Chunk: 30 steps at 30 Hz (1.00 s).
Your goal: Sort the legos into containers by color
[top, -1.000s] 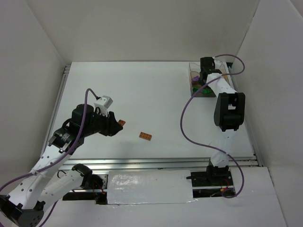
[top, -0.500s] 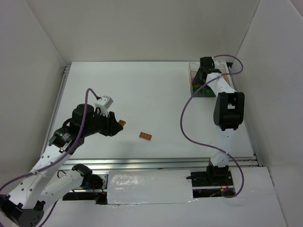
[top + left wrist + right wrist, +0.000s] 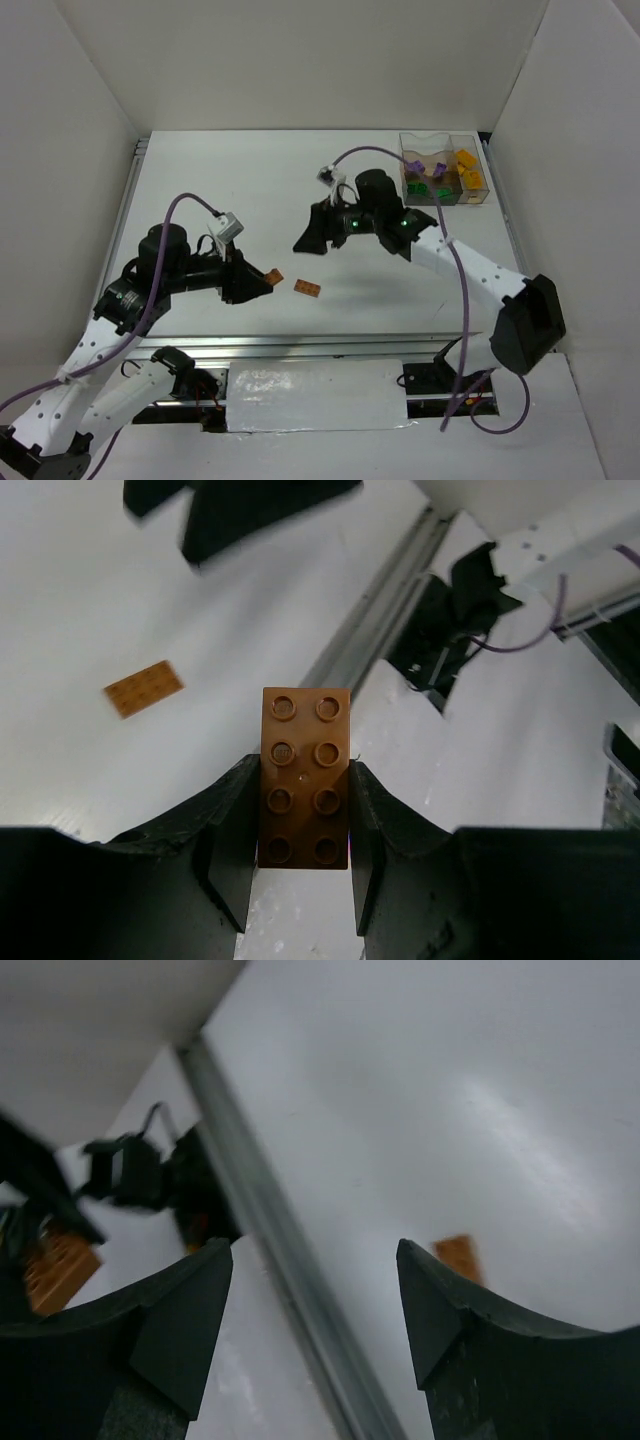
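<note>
The loose end (image 3: 278, 275) (image 3: 73, 1284) of the reddish-brown lego in my left gripper will be grabbed by my right gripper, which will pass up the flat brown lego nearby.
My left gripper (image 3: 263, 284) is shut on a reddish-brown lego (image 3: 272, 277), and the left wrist view shows that studded brick (image 3: 305, 778) clamped between both fingers above the table. A second, flat brown lego (image 3: 308, 288) lies loose on the table just right of it, also seen in the wrist views (image 3: 144, 688) (image 3: 458, 1256). My right gripper (image 3: 305, 240) hovers open and empty above the table's middle, a little behind that loose brick. The clear container (image 3: 478, 196) at the back right holds purple, green and yellow-orange legos in separate compartments.
White walls enclose the table on three sides. A metal rail (image 3: 300, 345) runs along the near edge, also visible under my right gripper (image 3: 270, 1230). The right arm's cable (image 3: 470, 330) loops over the table's right side.
My right arm has swung from the container at the back right to the middle of the table, and its gripper has opened. The left gripper has shifted slightly right and nearer, still holding its brick.
</note>
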Each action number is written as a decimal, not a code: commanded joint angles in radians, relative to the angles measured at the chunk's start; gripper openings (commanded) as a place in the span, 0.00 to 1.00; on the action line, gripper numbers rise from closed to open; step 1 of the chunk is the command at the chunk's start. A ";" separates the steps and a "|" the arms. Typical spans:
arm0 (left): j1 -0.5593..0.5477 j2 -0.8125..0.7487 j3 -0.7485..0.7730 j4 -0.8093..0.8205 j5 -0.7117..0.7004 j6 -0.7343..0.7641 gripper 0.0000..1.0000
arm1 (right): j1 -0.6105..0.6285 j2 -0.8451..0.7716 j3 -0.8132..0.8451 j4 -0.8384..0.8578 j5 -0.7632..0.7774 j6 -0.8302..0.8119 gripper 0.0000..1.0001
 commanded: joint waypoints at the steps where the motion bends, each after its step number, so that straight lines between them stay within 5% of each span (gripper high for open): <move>1: -0.010 -0.050 -0.008 0.103 0.263 0.035 0.00 | 0.086 -0.151 -0.108 0.240 -0.308 -0.008 0.73; 4: -0.015 -0.085 -0.020 0.138 0.369 0.027 0.00 | 0.126 -0.241 -0.189 0.387 -0.466 0.032 0.73; 12: -0.027 -0.130 -0.030 0.177 0.475 0.020 0.00 | 0.259 -0.288 -0.183 0.411 -0.615 0.025 0.73; 30: -0.032 -0.125 -0.030 0.164 0.439 0.020 0.00 | 0.468 -0.192 0.035 0.075 -0.307 -0.090 0.61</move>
